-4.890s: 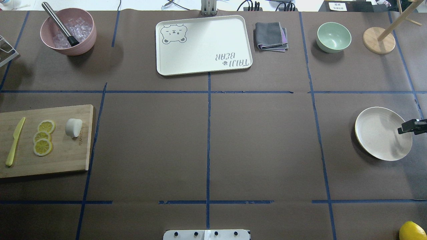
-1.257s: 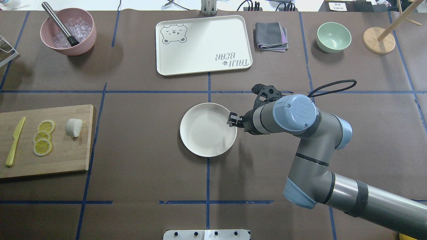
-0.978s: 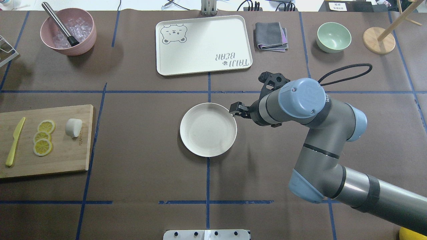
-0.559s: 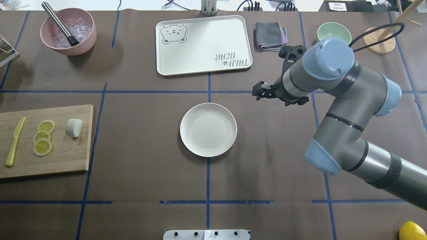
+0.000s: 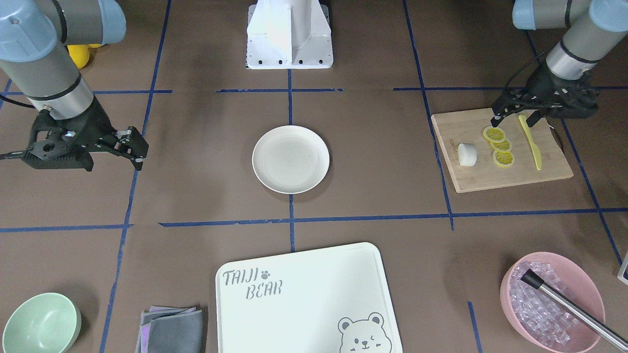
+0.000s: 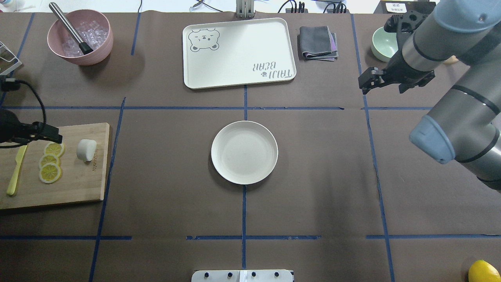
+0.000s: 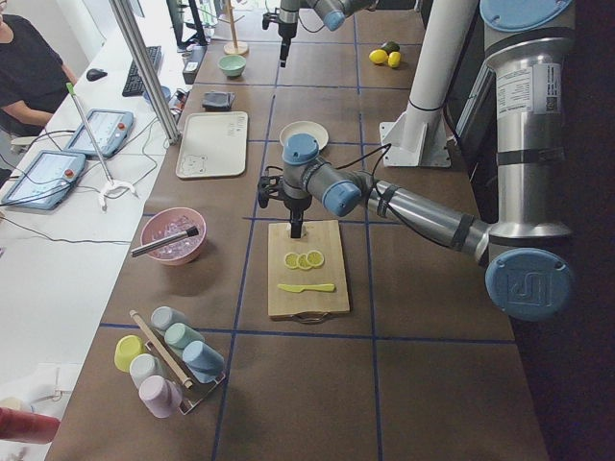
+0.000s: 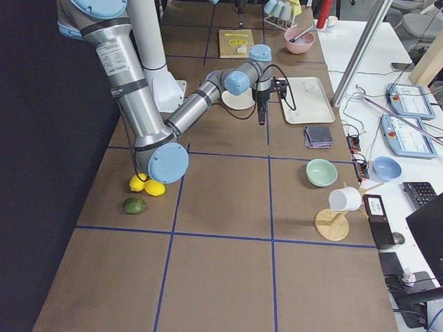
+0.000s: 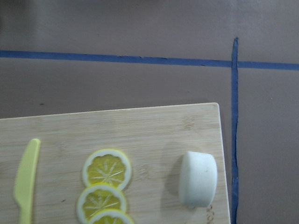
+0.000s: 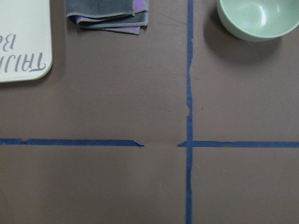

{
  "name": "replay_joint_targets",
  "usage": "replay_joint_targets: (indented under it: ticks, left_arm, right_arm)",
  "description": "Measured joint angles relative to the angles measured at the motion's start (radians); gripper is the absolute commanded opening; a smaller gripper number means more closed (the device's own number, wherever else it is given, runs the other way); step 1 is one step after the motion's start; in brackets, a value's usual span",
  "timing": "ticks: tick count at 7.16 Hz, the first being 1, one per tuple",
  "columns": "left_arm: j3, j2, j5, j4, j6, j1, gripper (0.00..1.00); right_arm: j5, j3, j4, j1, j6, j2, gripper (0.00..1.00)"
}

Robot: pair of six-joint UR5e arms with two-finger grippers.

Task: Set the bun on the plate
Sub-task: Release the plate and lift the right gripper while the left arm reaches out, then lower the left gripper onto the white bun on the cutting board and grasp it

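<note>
The white bun is past the lemon slices, so next my left gripper goes past them to it and closes on the bun's long sides point(image 5: 467, 152) point(image 9: 198, 184).
The bun point(image 6: 86, 150) is a small white lump lying on the right part of a wooden cutting board point(image 6: 78, 184); it also shows as the bun point(image 5: 467, 154) and, in the left wrist view, the bun point(image 9: 198, 178) at lower right. The cream plate point(image 6: 244, 152) sits empty at the table's centre. My left gripper point(image 6: 58, 138) hovers open over the board's far edge, above the top lemon slice, left of the bun and apart from it. My right gripper point(image 6: 364, 84) hangs open and empty far right of the plate, near the green bowl.
Three lemon slices point(image 6: 50, 172) and a yellow knife point(image 6: 15, 172) share the board. At the back stand a pink bowl point(image 6: 98, 55) of ice with a metal rod, a white tray point(image 6: 235, 47), a folded cloth point(image 6: 318, 42) and a green bowl point(image 6: 381, 43). A lemon point(image 6: 483, 271) lies front right.
The right gripper carried the plate to the table's centre, let go of it and drew back up and to the far right. The left arm has come in over the cutting board.
</note>
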Motion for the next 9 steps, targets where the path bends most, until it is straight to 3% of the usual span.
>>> replay_joint_targets:
  ticks: [4, 9]
  left_arm:
    - [0.181, -0.135, 0.131, -0.056, -0.078, 0.137, 0.98]
    - [0.173, -0.109, 0.133, -0.058, -0.085, 0.149, 0.97]
  right_arm:
    - [0.080, 0.025, -0.024, 0.095, -0.139, -0.073, 1.00]
    - [0.090, 0.035, -0.024, 0.110, -0.143, -0.074, 1.00]
